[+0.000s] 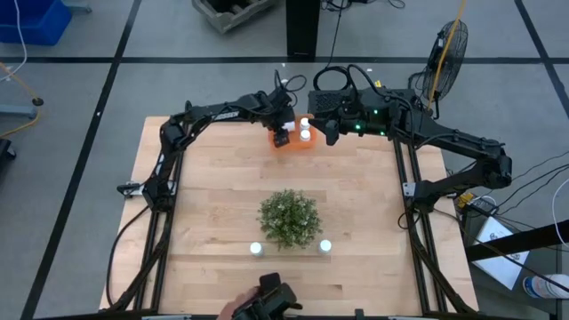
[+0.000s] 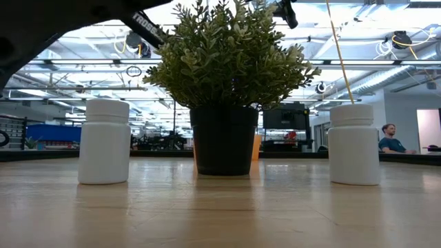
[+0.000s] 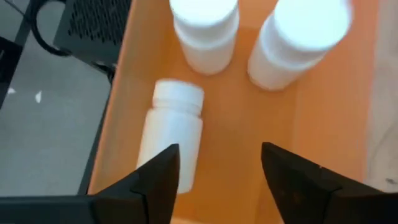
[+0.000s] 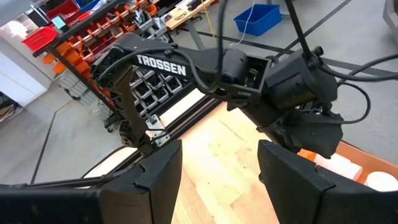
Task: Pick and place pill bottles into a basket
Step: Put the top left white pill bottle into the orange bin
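The third pill bottle is lying on its side in the orange basket next to the upright bottles, so the robot's left gripper will grasp its body [image 3: 169,144] and lift it.
The orange basket [image 1: 298,140] stands at the table's far edge, and its orange floor [image 3: 249,124] fills the left wrist view. In it two white pill bottles stand upright [image 3: 204,31] [image 3: 301,37] and a third [image 3: 171,134] lies on its side. My left gripper [image 3: 217,168] hangs open and empty above the basket [image 1: 283,133]. My right gripper [image 4: 217,168] is open and empty just right of the basket [image 1: 331,135]. Two more pill bottles [image 1: 256,250] [image 1: 325,246] stand upright on the table near the front, also in the low view [image 2: 104,141] [image 2: 353,145].
A bushy green plant in a dark pot [image 1: 290,217] stands mid-table between the basket and the two front bottles. A dark object [image 1: 267,298] shows at the near edge. A person [image 2: 389,138] sits in the room beyond.
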You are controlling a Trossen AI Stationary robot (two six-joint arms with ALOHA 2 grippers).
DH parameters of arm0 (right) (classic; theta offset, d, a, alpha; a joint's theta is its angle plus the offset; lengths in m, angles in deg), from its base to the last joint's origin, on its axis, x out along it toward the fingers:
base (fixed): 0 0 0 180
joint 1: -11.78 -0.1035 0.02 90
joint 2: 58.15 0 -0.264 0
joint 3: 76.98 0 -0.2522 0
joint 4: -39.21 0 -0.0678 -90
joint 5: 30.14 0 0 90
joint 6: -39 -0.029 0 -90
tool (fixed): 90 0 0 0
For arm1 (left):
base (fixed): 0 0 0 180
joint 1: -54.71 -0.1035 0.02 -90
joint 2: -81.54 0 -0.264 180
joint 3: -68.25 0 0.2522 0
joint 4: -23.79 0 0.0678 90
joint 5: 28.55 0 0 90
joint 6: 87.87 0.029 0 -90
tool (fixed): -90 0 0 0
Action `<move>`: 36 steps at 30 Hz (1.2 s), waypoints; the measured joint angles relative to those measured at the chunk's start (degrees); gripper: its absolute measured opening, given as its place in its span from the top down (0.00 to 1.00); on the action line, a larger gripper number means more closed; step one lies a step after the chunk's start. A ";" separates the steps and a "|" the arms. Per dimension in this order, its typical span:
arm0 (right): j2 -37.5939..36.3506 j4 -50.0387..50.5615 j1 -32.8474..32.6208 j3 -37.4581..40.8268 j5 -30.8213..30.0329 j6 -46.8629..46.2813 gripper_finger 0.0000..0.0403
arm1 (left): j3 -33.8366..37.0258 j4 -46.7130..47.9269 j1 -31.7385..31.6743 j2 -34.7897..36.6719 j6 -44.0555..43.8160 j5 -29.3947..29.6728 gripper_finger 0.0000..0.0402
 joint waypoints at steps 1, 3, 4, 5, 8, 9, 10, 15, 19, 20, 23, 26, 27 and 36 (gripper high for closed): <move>0.00 0.00 0.00 0.00 0.02 0.01 0.50 | 0.06 0.20 -0.05 -0.10 0.27 0.50 0.40; 0.00 -0.01 0.00 0.00 0.16 0.00 0.50 | 0.06 -0.43 -0.22 -0.12 1.64 1.62 0.36; 0.00 0.01 0.00 0.00 0.44 0.02 0.50 | 0.06 -1.15 -0.24 -0.12 2.18 2.33 0.34; 0.00 -0.01 0.00 0.00 1.18 0.00 0.50 | 0.04 -1.66 -0.42 -0.10 2.34 2.74 0.33; 0.00 -0.01 0.00 0.00 1.55 0.02 0.50 | 0.04 -2.23 -1.11 -0.10 2.50 1.93 0.28; 0.00 -0.01 0.00 0.00 1.79 0.02 0.50 | 0.04 -2.17 -1.39 -0.12 2.49 1.39 0.27; 0.00 -0.01 0.00 0.00 2.35 0.02 0.50 | 0.03 -2.23 -1.54 -0.31 2.49 1.37 0.26; 0.00 -0.03 0.00 0.00 2.93 0.02 0.50 | 0.06 -1.49 -2.21 -1.57 2.54 1.16 0.25; 0.00 -0.07 0.12 0.00 2.87 0.24 0.50 | 0.04 -2.06 -2.12 -2.52 2.59 0.93 0.28; 0.00 -0.12 0.15 0.00 2.90 0.22 0.50 | 0.05 -1.71 -2.10 -2.70 2.62 0.89 0.28; 0.00 -0.19 0.15 0.00 2.87 0.22 0.50 | 0.06 -2.53 -1.66 -3.34 3.14 0.78 0.30; 0.00 -0.20 0.33 0.00 2.91 0.24 0.50 | 0.05 -2.55 -1.66 -3.90 3.39 0.76 0.31; 0.00 -0.18 0.37 0.00 2.89 0.24 0.50 | 0.04 -3.00 -1.66 -4.14 2.94 0.51 0.32; 0.00 -0.18 0.66 0.00 2.84 0.26 0.50 | 0.04 -2.60 -1.79 -4.17 2.02 -0.64 0.32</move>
